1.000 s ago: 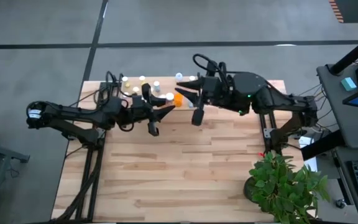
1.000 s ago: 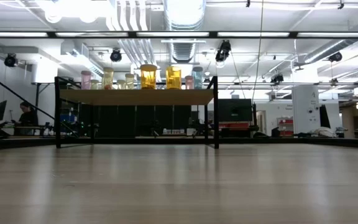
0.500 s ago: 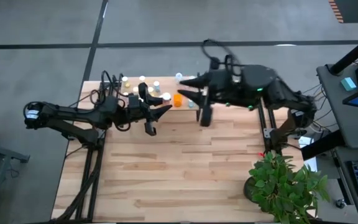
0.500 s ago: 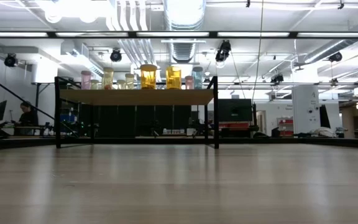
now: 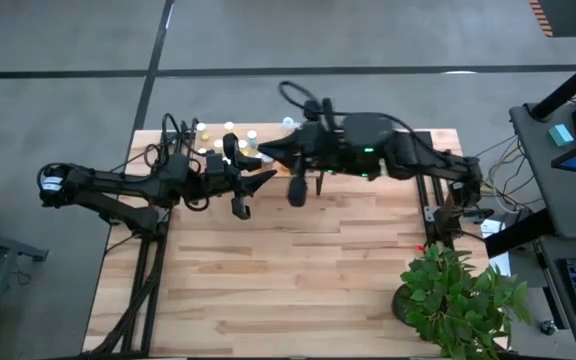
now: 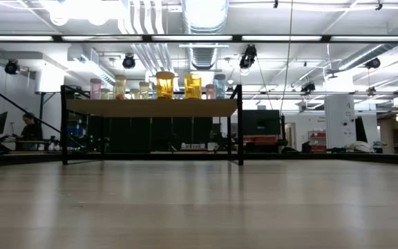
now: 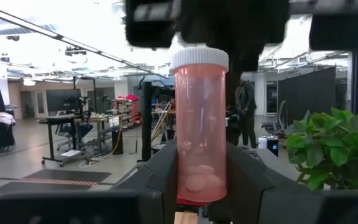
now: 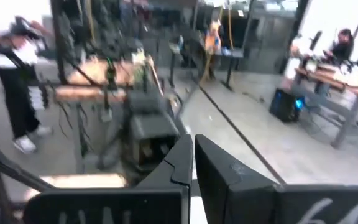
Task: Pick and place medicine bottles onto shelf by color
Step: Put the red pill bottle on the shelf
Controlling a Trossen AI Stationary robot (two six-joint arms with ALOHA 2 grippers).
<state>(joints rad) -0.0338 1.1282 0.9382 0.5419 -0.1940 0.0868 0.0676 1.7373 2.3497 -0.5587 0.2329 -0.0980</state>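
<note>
My right gripper is closed beside the pink bottle in my left gripper, so it should open its fingers and take the bottle (image 7: 201,90) by its cap.
My left gripper (image 5: 264,172) reaches in from the table's left and is shut on a pink medicine bottle (image 7: 199,124) with a white cap. My right gripper (image 5: 265,152) comes in from the right, higher up, just over and beyond that bottle. Its fingers (image 8: 193,146) are shut with nothing between them. The shelf (image 6: 150,107), a light-wood board on black legs, stands at the table's far edge. Several medicine bottles (image 6: 164,84) stand upright on it: pink, yellowish, amber and bluish. From above their pale caps (image 5: 230,128) show beside the arms. My left gripper pinches the pink bottle's lower body (image 7: 199,180) between its two fingers (image 7: 160,180), one on each side. The fingers come about level from the table's left. The bottle stands upright in the hold with its cap (image 7: 199,59) up, clear of the table.
The wooden table (image 5: 268,280) lies bare in front of the arms. A green potted plant (image 5: 458,300) stands at its near right corner. The right arm's dark body (image 7: 204,25) looms just above the held bottle's cap. A person (image 8: 11,74) stands in the room beyond.
My right gripper first drew back toward the table's right with its fingers partly open. It then swung toward the table's left, over my left gripper, and shut on nothing. The orange bottle that showed beside it is now covered by the right arm.
</note>
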